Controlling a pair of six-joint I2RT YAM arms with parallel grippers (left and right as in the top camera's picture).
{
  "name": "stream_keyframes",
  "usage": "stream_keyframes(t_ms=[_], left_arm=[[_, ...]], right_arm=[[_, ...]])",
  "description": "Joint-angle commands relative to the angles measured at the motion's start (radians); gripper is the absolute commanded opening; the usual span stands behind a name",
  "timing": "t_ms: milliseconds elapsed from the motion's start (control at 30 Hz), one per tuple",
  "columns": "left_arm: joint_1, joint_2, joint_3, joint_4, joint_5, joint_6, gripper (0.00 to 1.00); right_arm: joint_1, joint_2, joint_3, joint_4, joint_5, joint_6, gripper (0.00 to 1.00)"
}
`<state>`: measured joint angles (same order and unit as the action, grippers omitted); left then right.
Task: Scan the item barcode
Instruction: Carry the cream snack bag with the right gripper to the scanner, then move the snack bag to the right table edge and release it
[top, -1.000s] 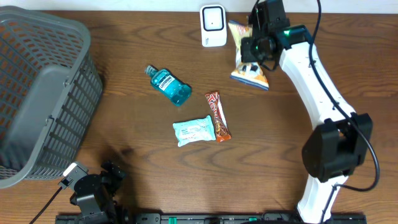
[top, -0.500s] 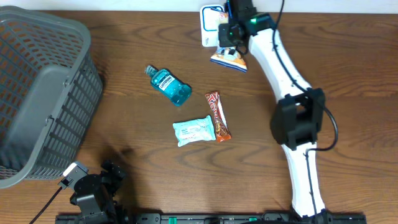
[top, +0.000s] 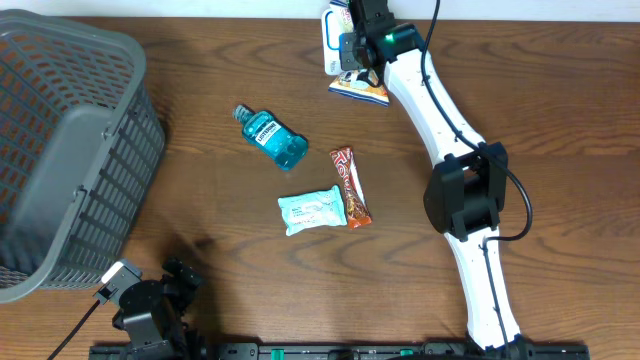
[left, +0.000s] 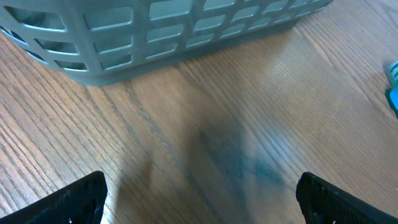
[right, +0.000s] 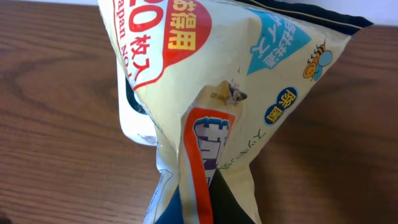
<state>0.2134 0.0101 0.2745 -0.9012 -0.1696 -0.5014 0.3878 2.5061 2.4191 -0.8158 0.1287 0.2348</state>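
Next, I let go of the cream bag of sheets with my right gripper on bare wood at the table edge (top: 590, 173) opposite the grey basket.
A yellow bag of sheets with Japanese print hangs at the table's far edge, pinched at one end by my right gripper (top: 356, 50), which is shut on it. The bag (right: 211, 81) fills the right wrist view and covers most of the white barcode scanner (right: 133, 122) behind it. From overhead, the scanner (top: 329, 30) shows only as a white edge left of the gripper. My left gripper (left: 202, 202) is open and low over bare wood near the front left, holding nothing.
A grey plastic basket (top: 70, 150) fills the left side and sits just ahead of the left gripper (left: 155, 31). A blue mouthwash bottle (top: 270, 137), a brown chocolate bar (top: 350, 186) and a pale teal wipes pack (top: 312, 210) lie mid-table.
My right arm has carried the bag of sheets left along the far edge, from right of the scanner to over it. The left arm has not moved.
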Motion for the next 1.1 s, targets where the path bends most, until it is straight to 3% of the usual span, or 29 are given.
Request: stream_keyframes(t_ms=[0,267,400,700,900,1067], left_arm=[[0.003,-0.005,-0.008,-0.032,-0.002,0.006,0.98],[0.003,-0.005,-0.008,-0.032,-0.002,0.006,0.98],[0.003,-0.005,-0.008,-0.032,-0.002,0.006,0.98],[0.003,-0.005,-0.008,-0.032,-0.002,0.006,0.98],[0.003,-0.005,-0.008,-0.032,-0.002,0.006,0.98],[0.003,-0.005,-0.008,-0.032,-0.002,0.006,0.98]], right_arm=[[0.016,0.002,0.038,-0.010,0.019,0.028,0.01],[0.008,-0.043,0.205,-0.286,0.033,0.038,0.01],[-0.026,-0.108,0.301,-0.492,0.126,0.060,0.01],[-0.225,-0.195,0.308,-0.772,0.437,0.214,0.01],[-0.438,-0.177,0.222,-0.806,0.467,0.256,0.01],[-0.611,-0.164,0.044,-0.752,0.423,0.292,0.01]])
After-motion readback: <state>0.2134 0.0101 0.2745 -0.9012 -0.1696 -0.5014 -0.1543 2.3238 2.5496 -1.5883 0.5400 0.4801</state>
